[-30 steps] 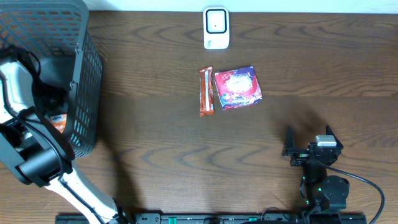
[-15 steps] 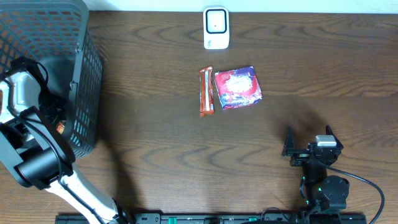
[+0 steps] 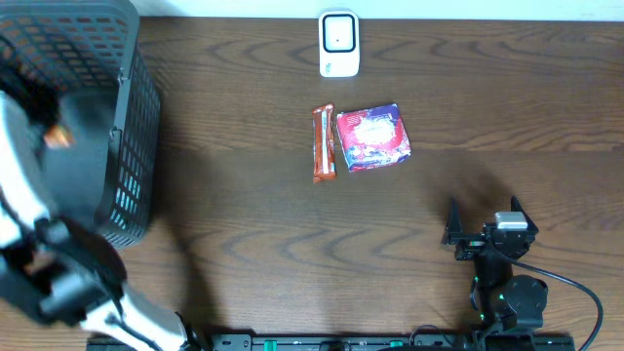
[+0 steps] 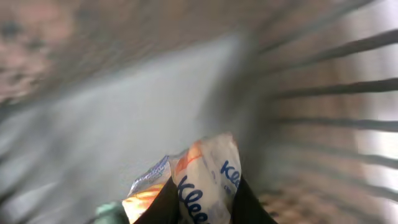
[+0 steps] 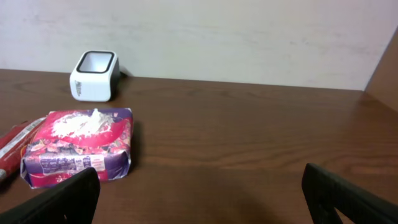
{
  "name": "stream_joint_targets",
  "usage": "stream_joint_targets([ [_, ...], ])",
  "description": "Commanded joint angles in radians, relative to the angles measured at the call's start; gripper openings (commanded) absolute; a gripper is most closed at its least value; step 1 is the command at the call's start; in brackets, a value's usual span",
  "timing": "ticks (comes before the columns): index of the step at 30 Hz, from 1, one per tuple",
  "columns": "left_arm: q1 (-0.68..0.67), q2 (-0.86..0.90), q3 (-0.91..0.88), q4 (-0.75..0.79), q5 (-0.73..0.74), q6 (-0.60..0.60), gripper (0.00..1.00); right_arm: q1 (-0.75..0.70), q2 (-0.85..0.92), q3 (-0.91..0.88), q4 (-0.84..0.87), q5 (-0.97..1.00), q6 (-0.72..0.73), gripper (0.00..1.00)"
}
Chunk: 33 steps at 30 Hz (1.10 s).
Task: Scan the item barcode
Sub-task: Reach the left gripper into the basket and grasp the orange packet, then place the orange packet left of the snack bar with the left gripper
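Note:
Next, my left gripper lets go of the tissue pack on the table (image 3: 289, 156) beside the orange-red snack bar, toward the basket.
A white tissue pack (image 4: 208, 174) with blue lettering and an orange corner sits pinched between the two dark fingers of my left gripper (image 4: 205, 200), which is shut on it. From overhead, the pack (image 3: 58, 137) shows as an orange spot in the left gripper (image 3: 51, 129) over the grey mesh basket (image 3: 136, 117). The left wrist view is blurred by motion. The white barcode scanner (image 3: 339, 44) stands at the table's far edge, also in the right wrist view (image 5: 94, 74). My right gripper (image 3: 484, 226) rests open near the front right, nothing between its fingers (image 5: 202, 202).
An orange-red snack bar (image 3: 323, 144) and a pink-purple packet (image 3: 372, 136) lie side by side in front of the scanner. The right wrist camera also sees the packet (image 5: 79, 146) and the bar (image 5: 12, 146). The basket's mesh walls surround the left gripper.
My left gripper has shut on the tissue pack down in the basket and risen with it toward the basket's far side. The right arm has not moved.

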Motion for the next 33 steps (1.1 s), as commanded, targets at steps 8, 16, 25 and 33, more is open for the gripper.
stream_joint_targets([
  [8,-0.108,-0.41,0.058,0.123,0.236,0.084,0.07,-0.008,-0.005,-0.001,-0.004,-0.002,-0.011,0.99],
  [16,-0.498,-0.414,0.032,-0.033,0.27,0.412,0.07,-0.008,-0.005,-0.001,-0.004,-0.001,-0.011,0.99],
  [25,-0.786,-0.143,-0.038,-0.156,0.083,0.28,0.07,-0.008,-0.005,-0.001,-0.004,-0.001,-0.011,0.99],
  [33,-0.871,0.183,-0.038,-0.154,0.08,0.094,0.08,-0.008,-0.005,-0.001,-0.004,-0.001,-0.011,0.99],
])
